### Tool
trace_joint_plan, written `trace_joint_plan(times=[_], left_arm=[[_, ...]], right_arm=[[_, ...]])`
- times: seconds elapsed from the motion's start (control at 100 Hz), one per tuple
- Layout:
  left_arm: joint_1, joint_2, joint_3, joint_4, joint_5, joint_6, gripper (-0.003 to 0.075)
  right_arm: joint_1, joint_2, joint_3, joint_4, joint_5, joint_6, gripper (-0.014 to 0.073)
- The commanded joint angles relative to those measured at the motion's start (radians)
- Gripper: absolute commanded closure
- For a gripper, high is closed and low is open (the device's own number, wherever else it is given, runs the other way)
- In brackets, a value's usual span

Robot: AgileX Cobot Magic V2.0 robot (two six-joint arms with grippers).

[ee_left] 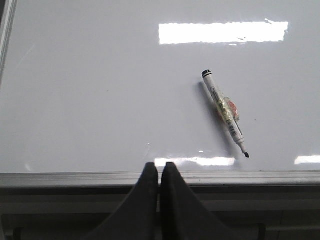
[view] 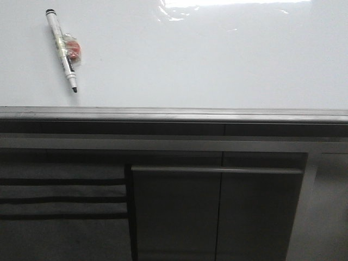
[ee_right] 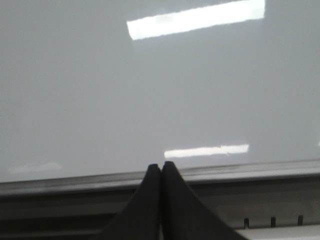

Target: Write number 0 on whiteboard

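Observation:
The white marker pen is beside the red and clear wrapper. Next, my left gripper should close on the body (view: 65, 58) (ee_left: 229, 118) of the pen, toward its black tip.
The whiteboard (view: 206, 60) lies flat, glossy white with glare, and its surface bears no drawn number 0 in any view. A white marker pen (view: 61, 48) with a black tip pointing toward the near edge lies at the board's far left; it also shows in the left wrist view (ee_left: 224, 111). My left gripper (ee_left: 159, 165) is shut and empty, over the board's near grey edge strip, apart from the pen. My right gripper (ee_right: 161, 164) is shut and empty, over the near edge further right. Neither gripper shows in the front view.
A small red and clear wrapper-like thing (view: 73, 50) lies against the pen. The grey metal edge strip (view: 174, 114) runs along the board's near side. Dark grey cabinet panels (view: 217, 212) lie below it.

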Motion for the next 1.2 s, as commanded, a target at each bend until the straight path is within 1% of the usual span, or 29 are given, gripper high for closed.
trace_joint_plan(times=[0.0, 0.09, 0.18, 0.29, 0.4, 0.54, 0.79, 0.82, 0.87, 0.92, 0.98, 1.03, 1.05, 1.06, 1.09, 1.1, 1.11, 1.12, 1.14, 1.19], left_arm=[[0.003, 0.019, -0.071, -0.031, -0.046, -0.007, 0.0741], [0.003, 0.029, -0.156, -0.031, 0.036, -0.007, 0.0741], [0.003, 0.067, -0.261, -0.031, 0.146, -0.007, 0.0741], [0.003, 0.149, -0.385, -0.026, 0.276, -0.007, 0.0741], [0.003, 0.225, -0.465, -0.064, 0.354, -0.007, 0.0741], [0.003, 0.275, -0.486, -0.090, 0.367, -0.007, 0.0741], [0.003, 0.326, -0.486, -0.090, 0.362, -0.007, 0.0731], [0.003, 0.332, -0.486, -0.090, 0.362, -0.007, 0.0717], [0.003, 0.344, -0.486, -0.090, 0.362, -0.007, 0.0673], [0.003, 0.358, -0.486, -0.090, 0.362, -0.007, 0.0608], [0.003, 0.372, -0.486, -0.090, 0.349, -0.007, 0.0505], [0.003, 0.385, -0.486, -0.090, 0.333, -0.007, 0.0424], [0.003, 0.395, -0.486, -0.090, 0.325, -0.007, 0.0384], [0.003, 0.397, -0.486, -0.090, 0.323, -0.007, 0.0384], [0.003, 0.406, -0.486, -0.090, 0.315, -0.007, 0.0343], [0.003, 0.408, -0.486, -0.090, 0.310, -0.007, 0.0336], [0.003, 0.414, -0.486, -0.092, 0.308, -0.007, 0.0325], [0.003, 0.417, -0.486, -0.092, 0.303, -0.007, 0.0321], [0.003, 0.426, -0.486, -0.099, 0.301, -0.007, 0.0311], [0.003, 0.454, -0.486, -0.120, 0.289, -0.007, 0.0309]], right_arm=[[-0.004, -0.016, -0.103, -0.001, 0.035, -0.003, 0.0659], [-0.004, -0.002, -0.193, -0.001, 0.133, -0.003, 0.0659], [-0.004, 0.041, -0.298, -0.001, 0.234, -0.058, 0.0659], [-0.004, 0.130, -0.429, -0.001, 0.362, -0.145, 0.0659], [-0.004, 0.227, -0.530, 0.001, 0.434, -0.157, 0.0659], [-0.004, 0.293, -0.571, 0.013, 0.430, -0.157, 0.0659], [-0.004, 0.306, -0.571, 0.029, 0.430, -0.157, 0.0659], [-0.004, 0.306, -0.571, 0.029, 0.430, -0.157, 0.0659], [-0.004, 0.307, -0.571, 0.031, 0.430, -0.157, 0.0658], [-0.004, 0.309, -0.571, 0.031, 0.436, -0.157, 0.0655], [-0.004, 0.309, -0.571, 0.031, 0.442, -0.157, 0.0634], [-0.004, 0.309, -0.571, 0.031, 0.449, -0.157, 0.0589], [-0.004, 0.309, -0.571, 0.031, 0.450, -0.157, 0.0553], [-0.004, 0.309, -0.571, 0.031, 0.450, -0.157, 0.0543], [-0.004, 0.309, -0.571, 0.031, 0.451, -0.157, 0.0501], [-0.004, 0.309, -0.571, 0.031, 0.451, -0.157, 0.0491], [-0.004, 0.309, -0.571, 0.031, 0.451, -0.157, 0.0457], [-0.004, 0.309, -0.571, 0.031, 0.451, -0.157, 0.0457], [-0.004, 0.309, -0.571, 0.031, 0.451, -0.157, 0.0424], [-0.004, 0.309, -0.571, 0.031, 0.451, -0.157, 0.0340]])
